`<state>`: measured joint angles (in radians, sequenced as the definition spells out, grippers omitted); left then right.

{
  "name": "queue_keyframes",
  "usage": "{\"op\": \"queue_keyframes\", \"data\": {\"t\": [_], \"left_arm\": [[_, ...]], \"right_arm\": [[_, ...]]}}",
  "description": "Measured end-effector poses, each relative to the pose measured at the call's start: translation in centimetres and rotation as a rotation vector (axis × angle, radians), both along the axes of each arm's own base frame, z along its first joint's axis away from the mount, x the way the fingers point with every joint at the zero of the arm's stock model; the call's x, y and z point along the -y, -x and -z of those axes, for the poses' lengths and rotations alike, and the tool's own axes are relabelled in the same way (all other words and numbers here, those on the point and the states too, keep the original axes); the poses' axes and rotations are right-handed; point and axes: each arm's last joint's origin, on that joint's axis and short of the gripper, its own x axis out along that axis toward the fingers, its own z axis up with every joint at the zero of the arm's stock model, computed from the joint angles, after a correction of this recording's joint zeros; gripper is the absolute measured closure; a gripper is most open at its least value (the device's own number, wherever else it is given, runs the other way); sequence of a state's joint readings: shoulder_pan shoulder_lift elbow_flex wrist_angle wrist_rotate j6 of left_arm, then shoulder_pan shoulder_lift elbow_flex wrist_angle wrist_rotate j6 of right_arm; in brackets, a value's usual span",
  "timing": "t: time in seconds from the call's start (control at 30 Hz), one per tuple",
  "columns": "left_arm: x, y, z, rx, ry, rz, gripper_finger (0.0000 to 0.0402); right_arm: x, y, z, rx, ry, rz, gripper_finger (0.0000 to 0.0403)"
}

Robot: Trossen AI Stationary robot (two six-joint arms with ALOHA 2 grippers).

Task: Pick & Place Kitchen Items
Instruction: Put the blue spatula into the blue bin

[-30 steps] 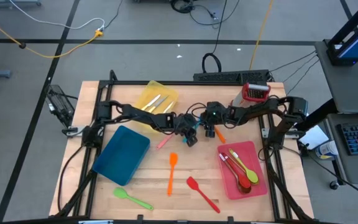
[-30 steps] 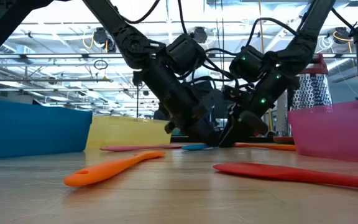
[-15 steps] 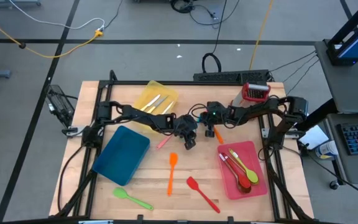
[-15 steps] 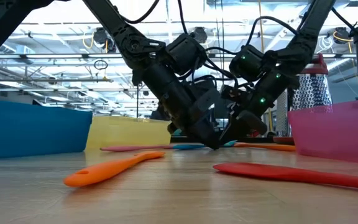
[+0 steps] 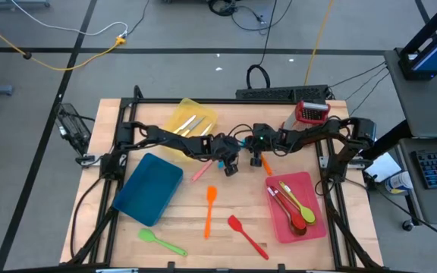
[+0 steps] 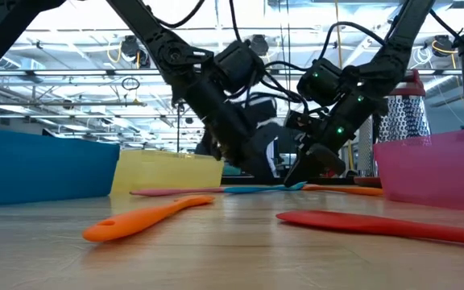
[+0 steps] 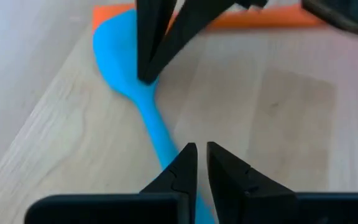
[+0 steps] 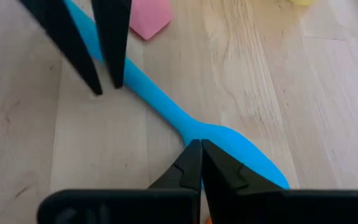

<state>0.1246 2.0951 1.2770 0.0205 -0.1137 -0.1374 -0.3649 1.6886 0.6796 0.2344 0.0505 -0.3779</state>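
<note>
The blue spatula is lying flat under the shut fingers of my right gripper, so my left gripper needs to tip it on edge before my right gripper takes the blade (image 8: 244, 152).
A blue spatula (image 7: 120, 59) lies at the table's middle between my two grippers, low over the wood in the low view (image 6: 256, 189). My left gripper (image 7: 201, 155) is slightly open above its handle. My right gripper (image 8: 197, 147) is shut, its tips on the spatula's neck. In the high view the left gripper (image 5: 228, 164) and the right gripper (image 5: 256, 159) stand close together. A pink spatula (image 5: 199, 174), an orange spatula (image 5: 210, 210), a red spatula (image 5: 246, 236) and a green spoon (image 5: 161, 243) lie flat on the table. My left gripper is above the blue spatula's handle (image 7: 166, 146) with its two fingers slightly parted, which slant down from the table's left and reach over the handle. The spatula stays low and about level. My right gripper touches the spatula's neck (image 8: 188, 127), where the handle widens into the blade, with the tips of its shut fingers. The fingers slant down from the table's right. Nothing shows between them.
A yellow tray (image 5: 190, 121) holding knives stands at the far side, a blue tray (image 5: 149, 188) at the left, and a red tray (image 5: 309, 227) with several utensils at the right. A red-topped grater (image 5: 310, 113) stands far right. An orange utensil (image 5: 268, 165) lies beside my right gripper.
My left gripper has risen slightly, drawn back toward the table's left and rolled about its own line, now above the blue spatula's handle. In the low view more of the spatula's length now shows between the two grippers.
</note>
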Motion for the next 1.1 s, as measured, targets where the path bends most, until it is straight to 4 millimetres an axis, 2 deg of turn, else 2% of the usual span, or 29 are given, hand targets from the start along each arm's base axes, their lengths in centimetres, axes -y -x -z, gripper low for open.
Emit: {"op": "queue_keyframes", "data": {"t": [0.2,0.3,0.43,0.6,0.83,1.1], "left_arm": [[-0.8,-0.1,0.1,0.014,-0.045,-0.031,0.0286],[-1.2,-0.2,0.9,0.010,-0.026,-0.077,0.0247],[-1.4,-0.4,2.2,0.005,-0.032,-0.131,0.0227],[-0.9,-0.5,4.3,-0.013,-0.019,-0.205,0.0257],[0.3,-0.5,5.4,-0.027,-0.027,-0.294,0.0375],[1.2,-0.6,5.2,-0.003,-0.032,-0.306,0.0369]], "right_arm": [[0.0,0.0,0.0,0.002,-0.004,0.001,0.0403],[0.0,0.0,0.0,0.002,-0.005,0.002,0.0403],[0.0,0.0,0.0,0.007,-0.015,0.015,0.0403],[0.0,0.0,0.0,0.012,-0.015,0.018,0.0403],[-0.7,-0.3,-1.0,0.069,0.002,0.017,0.0388],[-1.4,0.4,-3.6,0.070,0.097,0.045,0.0316]]}}
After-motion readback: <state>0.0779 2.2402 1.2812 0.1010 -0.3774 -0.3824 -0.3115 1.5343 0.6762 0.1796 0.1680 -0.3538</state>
